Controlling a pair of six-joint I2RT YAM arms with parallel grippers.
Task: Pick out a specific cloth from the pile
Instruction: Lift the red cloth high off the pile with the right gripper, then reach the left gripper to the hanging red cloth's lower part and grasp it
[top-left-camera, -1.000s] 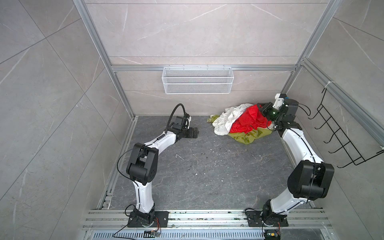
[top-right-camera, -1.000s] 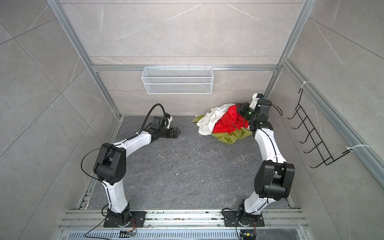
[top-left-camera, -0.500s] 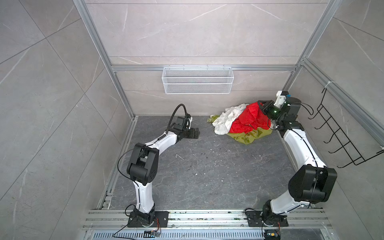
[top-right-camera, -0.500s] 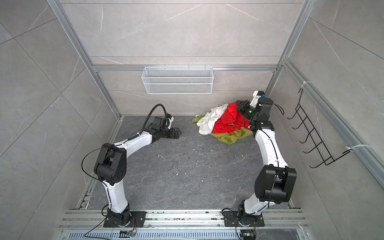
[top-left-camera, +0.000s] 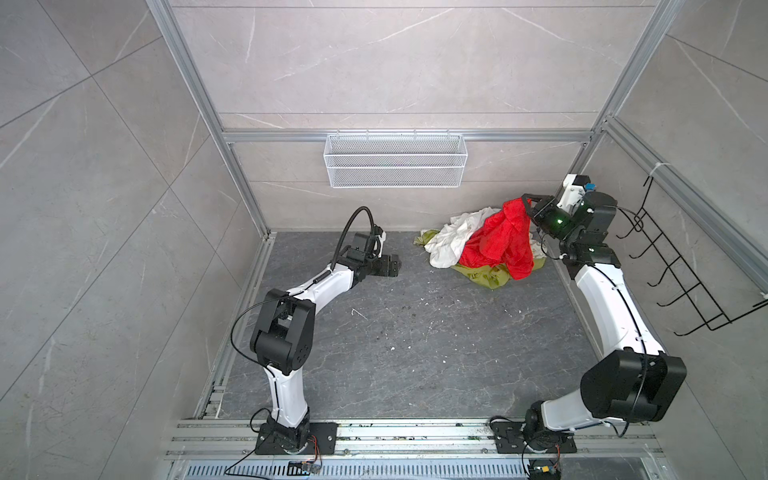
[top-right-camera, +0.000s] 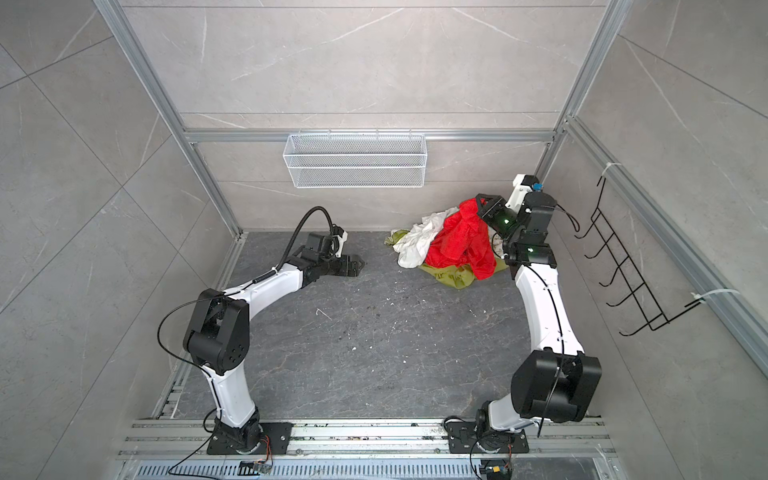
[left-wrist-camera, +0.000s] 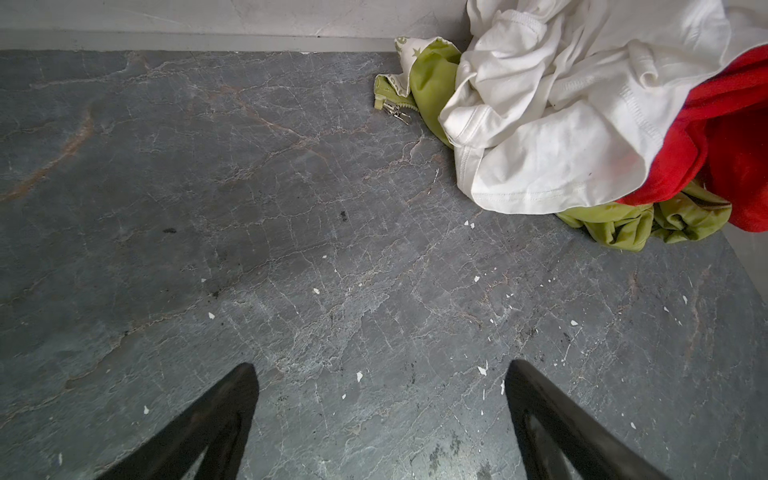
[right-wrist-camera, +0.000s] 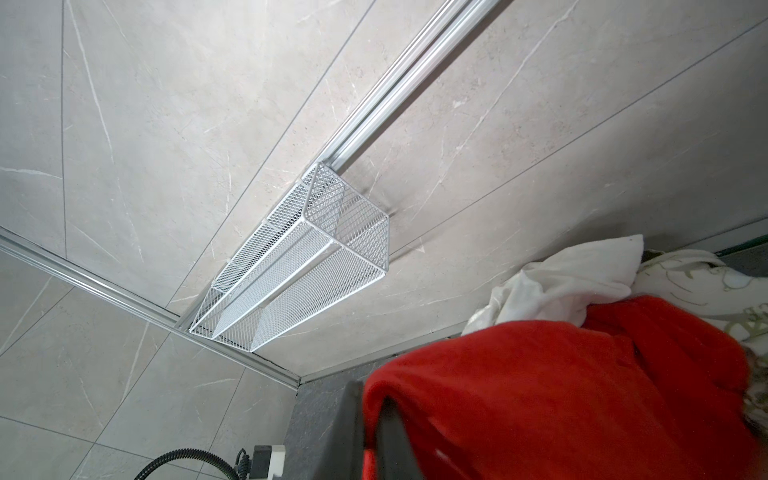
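Next, the left gripper closes on the lower end of the red cloth (top-left-camera: 473, 257) (left-wrist-camera: 657, 180), next to the white cloth, while the right gripper holds the red cloth's top edge.
The bright red cloth (top-left-camera: 500, 241) (top-right-camera: 461, 241) hangs lifted at one corner over the pile (top-left-camera: 451, 241) (top-right-camera: 415, 245) of white and olive-green cloths at the back right of the floor. My right gripper (top-left-camera: 527, 204) (top-right-camera: 482, 203) is shut on the red cloth's top edge; in the right wrist view the red cloth (right-wrist-camera: 561, 395) is pinched between the dark fingers (right-wrist-camera: 353, 428). My left gripper (top-left-camera: 397, 266) (top-right-camera: 359, 264) (left-wrist-camera: 380, 374) stands open and empty over bare floor, well left of the pile (left-wrist-camera: 561, 124).
A white wire basket (top-left-camera: 395, 166) (top-right-camera: 355, 166) (right-wrist-camera: 299, 257) hangs on the back wall. A black hook rack (top-left-camera: 685, 270) is fixed to the right wall. The dark stone floor (top-left-camera: 415, 332) carries small white flecks.
My right gripper has risen with the red cloth, pulling it up and away from the pile. The left arm has barely moved.
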